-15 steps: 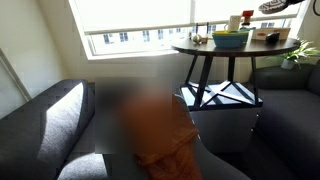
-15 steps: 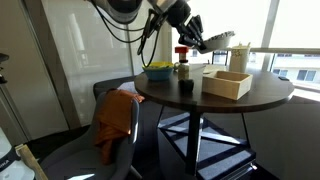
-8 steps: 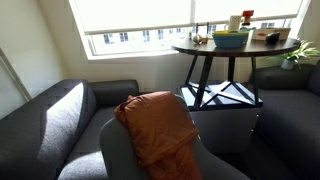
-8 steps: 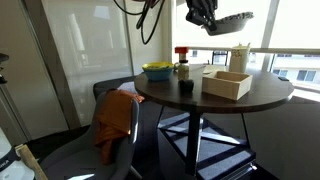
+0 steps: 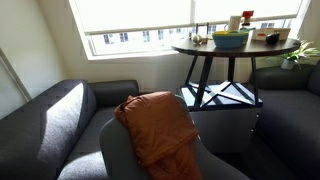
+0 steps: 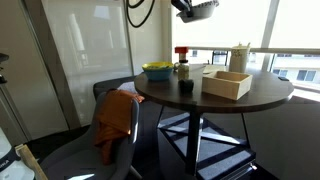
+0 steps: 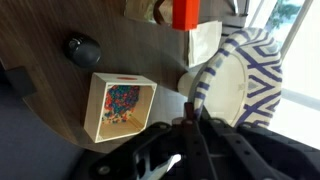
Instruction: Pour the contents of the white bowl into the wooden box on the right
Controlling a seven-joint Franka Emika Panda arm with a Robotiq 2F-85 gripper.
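Note:
The robot's gripper needs to release the white bowl on the round table's bare end (image 5: 192,43) next to the green-yellow bowl.
High above the round table (image 6: 262,96), at the top edge of an exterior view, my gripper (image 6: 188,7) is shut on the rim of the white bowl (image 6: 206,8). In the wrist view the gripper (image 7: 190,118) pinches that rim, and the white bowl (image 7: 236,88) shows white with blue stripes. Whether anything is left in it I cannot tell. The wooden box (image 6: 227,83) stands on the table far below. From the wrist camera the wooden box (image 7: 120,108) has colourful bits inside. The other exterior view shows the wooden box (image 5: 270,37) but not my gripper.
On the table stand a blue-yellow bowl (image 6: 157,70), a red-capped bottle (image 6: 181,60), a small dark cup (image 6: 186,87) and an upright white cup (image 6: 240,57). An orange cloth (image 5: 160,125) is draped over a chair. A grey sofa (image 5: 50,115) stands beside the window.
My gripper has risen with the white bowl and drifted left, from just above the table's things to the top edge of the exterior view. The things on the table have not moved.

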